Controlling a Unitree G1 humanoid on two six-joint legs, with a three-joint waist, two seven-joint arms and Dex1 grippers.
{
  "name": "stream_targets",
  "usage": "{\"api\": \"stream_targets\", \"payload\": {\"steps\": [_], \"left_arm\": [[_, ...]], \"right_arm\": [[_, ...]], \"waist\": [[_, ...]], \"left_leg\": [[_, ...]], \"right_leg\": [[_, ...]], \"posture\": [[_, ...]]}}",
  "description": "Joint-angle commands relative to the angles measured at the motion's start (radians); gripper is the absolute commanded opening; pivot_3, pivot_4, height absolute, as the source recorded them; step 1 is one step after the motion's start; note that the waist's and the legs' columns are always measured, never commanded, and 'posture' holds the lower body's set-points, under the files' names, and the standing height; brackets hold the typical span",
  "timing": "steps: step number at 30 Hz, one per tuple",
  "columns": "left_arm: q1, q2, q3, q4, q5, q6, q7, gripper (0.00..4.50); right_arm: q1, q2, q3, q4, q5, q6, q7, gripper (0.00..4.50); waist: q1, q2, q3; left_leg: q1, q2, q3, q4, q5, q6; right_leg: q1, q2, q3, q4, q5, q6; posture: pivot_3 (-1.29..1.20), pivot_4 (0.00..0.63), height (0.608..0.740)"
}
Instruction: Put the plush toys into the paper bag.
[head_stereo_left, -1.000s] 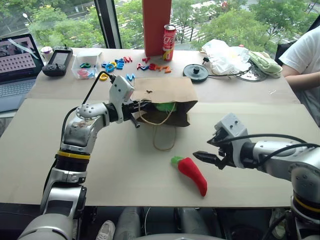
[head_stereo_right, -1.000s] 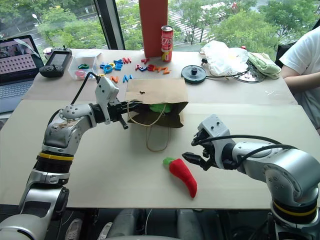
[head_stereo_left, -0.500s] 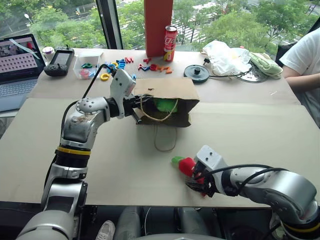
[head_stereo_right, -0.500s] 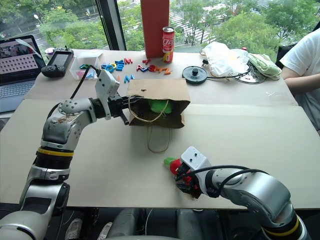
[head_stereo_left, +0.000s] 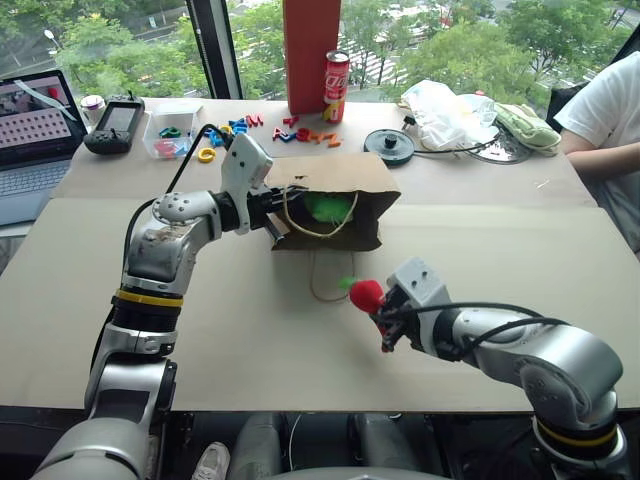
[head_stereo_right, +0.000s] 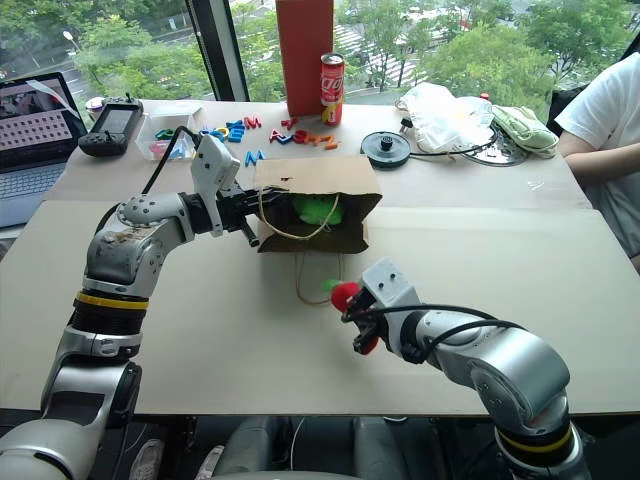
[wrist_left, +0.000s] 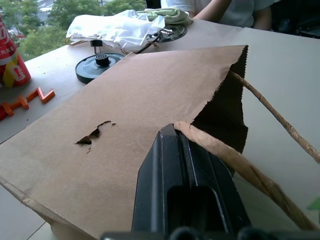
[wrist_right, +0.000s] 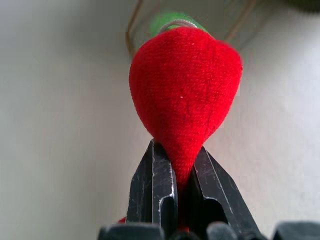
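I need to set the red chili with my right gripper just inside the paper bag's opening (head_stereo_left: 304, 241), by the lime-green plush toy.
The brown paper bag (head_stereo_left: 338, 182) lies on its side in the middle of the table, mouth towards me. Inside it sits a lime-green plush toy (head_stereo_left: 326, 207). My left gripper (head_stereo_left: 275, 216) is shut on the bag's upper rim (wrist_left: 200, 134) beside a cord handle, holding the mouth up. My right gripper (head_stereo_left: 379, 320) is shut on the red chili plush toy (head_stereo_left: 366, 296), which hangs just above the table in front of the bag, green stem (head_stereo_left: 347, 283) towards the bag. In the right wrist view the chili (wrist_right: 184, 90) bulges out past the black fingers (wrist_right: 159, 175).
Along the table's far edge are a cola can (head_stereo_left: 338, 74), a tall red box (head_stereo_left: 312, 48), plastic letters (head_stereo_left: 305, 132), a black disc (head_stereo_left: 390, 145) and a white plastic bag (head_stereo_left: 452, 106). A laptop (head_stereo_left: 35, 135) is far left. A person's arm (head_stereo_left: 605, 125) is far right.
My right gripper has swung in over the chili, shut on it and lifted it off the table towards the bag. The left gripper keeps its hold on the bag's rim.
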Motion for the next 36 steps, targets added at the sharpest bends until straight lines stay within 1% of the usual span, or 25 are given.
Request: {"api": "stream_targets", "payload": {"steps": [1,5,13,16,18,19,23,25,27,29,34,36], "left_arm": [[-0.027,0.004,0.014,-0.038,-0.011,0.003,0.001,0.00],[-0.024,0.003,0.016,-0.068,-0.021,0.025,0.004,0.00],[-0.008,-0.013,0.013,-0.144,-0.045,0.083,0.019,0.00],[0.000,-0.023,0.007,-0.166,-0.053,0.100,0.027,0.00],[0.002,-0.028,0.004,-0.174,-0.056,0.108,0.032,0.00],[0.002,-0.027,0.004,-0.176,-0.057,0.110,0.033,0.00],[0.003,-0.023,0.006,-0.178,-0.057,0.116,0.032,0.00],[0.004,-0.021,0.007,-0.177,-0.058,0.118,0.033,0.00],[0.006,-0.017,0.007,-0.177,-0.057,0.117,0.033,0.00],[0.006,-0.015,0.007,-0.176,-0.057,0.117,0.033,0.00],[0.003,-0.012,0.007,-0.183,-0.055,0.125,0.040,0.00],[-0.002,-0.009,0.005,-0.181,-0.049,0.125,0.043,0.00]], "right_arm": [[-0.083,0.085,0.002,0.092,-0.074,-0.034,-0.065,0.04],[-0.157,0.162,0.063,0.257,-0.176,-0.149,-0.125,0.04],[-0.274,0.282,0.169,0.604,-0.342,-0.465,-0.136,0.04],[-0.348,0.357,0.174,0.753,-0.379,-0.595,-0.128,0.04],[-0.393,0.398,0.164,0.846,-0.403,-0.675,-0.130,0.04],[-0.409,0.412,0.158,0.887,-0.414,-0.707,-0.131,0.04],[-0.427,0.452,0.131,0.969,-0.428,-0.770,-0.123,0.04],[-0.428,0.463,0.122,0.981,-0.431,-0.782,-0.116,0.90],[-0.427,0.470,0.118,0.985,-0.432,-0.784,-0.108,1.43],[-0.427,0.475,0.114,0.985,-0.431,-0.778,-0.099,2.24],[-0.418,0.468,0.108,0.936,-0.423,-0.730,-0.075,3.92],[-0.401,0.447,0.114,0.875,-0.413,-0.685,-0.056,3.92]], "waist": [[0.001,0.000,0.000],[0.003,0.000,0.000],[-0.002,0.001,0.000],[-0.004,0.001,0.000],[-0.004,0.001,0.000],[-0.004,0.001,0.000],[-0.004,0.001,0.000],[-0.002,0.001,0.000],[-0.002,0.001,0.000],[-0.002,0.001,0.000],[-0.004,0.001,0.000],[-0.004,0.001,0.000]], "left_leg": [[0.000,0.000,0.000,0.000,0.000,0.000],[-0.002,0.000,0.002,0.000,0.000,0.000],[-0.002,0.000,0.002,0.000,0.000,0.000],[-0.001,0.000,0.002,-0.001,0.000,0.000],[-0.001,0.000,0.002,0.000,0.000,0.000],[-0.002,0.000,0.002,0.000,0.000,-0.001],[-0.001,0.000,0.002,-0.001,0.000,-0.001],[-0.002,0.000,0.002,-0.001,0.000,-0.001],[-0.002,0.000,0.002,-0.001,0.000,-0.001],[-0.002,0.000,0.002,-0.001,0.000,-0.001],[-0.001,0.000,0.002,-0.001,0.001,-0.001],[-0.001,0.000,0.002,-0.001,0.001,-0.001]], "right_leg": [[0.000,0.000,0.000,0.000,0.000,0.000],[-0.001,-0.001,0.000,-0.001,0.000,0.000],[-0.001,-0.001,-0.001,-0.001,0.000,0.000],[-0.001,-0.001,0.000,0.000,0.000,0.000],[-0.001,-0.001,0.000,0.007,0.000,0.000],[-0.002,-0.001,0.000,0.007,0.000,0.000],[-0.001,-0.001,-0.001,0.008,0.000,0.000],[-0.002,-0.001,-0.001,0.008,0.000,0.000],[-0.002,-0.002,-0.001,0.008,0.000,0.000],[-0.001,-0.002,-0.001,0.008,0.000,0.000],[-0.002,-0.001,-0.001,0.009,0.000,0.000],[-0.002,-0.001,-0.001,0.009,0.000,0.000]], "posture": [[0.00,0.150,0.739],[0.00,0.150,0.739],[0.00,0.150,0.739],[0.00,0.150,0.739],[0.00,0.150,0.739],[0.00,0.150,0.739],[0.00,0.150,0.739],[0.00,0.150,0.739],[0.00,0.150,0.739],[0.00,0.150,0.739],[0.00,0.150,0.739],[0.00,0.150,0.739]]}}
